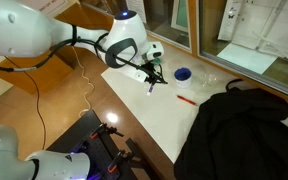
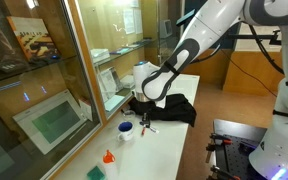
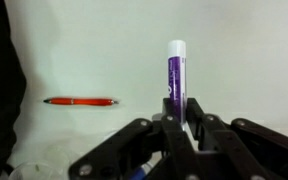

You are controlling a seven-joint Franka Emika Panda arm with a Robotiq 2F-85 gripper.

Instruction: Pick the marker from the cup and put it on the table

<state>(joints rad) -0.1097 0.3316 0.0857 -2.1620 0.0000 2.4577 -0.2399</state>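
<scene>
I need to let go of the marker on the bare white table [image 1: 159,108] [image 3: 140,22] between the red marker and the edge nearest my base.
My gripper [image 3: 181,110] is shut on the marker [image 3: 175,68], which has a purple barrel and a white cap and sticks out ahead of the fingers. In both exterior views the gripper [image 1: 152,82] [image 2: 147,121] hangs well above the white table [image 1: 144,105] [image 2: 169,150]. The white cup with a blue inside [image 1: 182,73] [image 2: 126,127] stands on the table a short way off, apart from the gripper. A bit of the cup's blue shows at the bottom of the wrist view, behind the gripper. The marker hangs clear of the table.
A thin red pen [image 1: 186,99] [image 3: 79,101] lies on the table near the cup. A black cloth [image 1: 239,130] [image 2: 174,108] covers one end of the table. An orange object [image 2: 109,157] and a flat green square [image 2: 97,172] sit at the other end. A glass partition [image 2: 64,90] runs alongside.
</scene>
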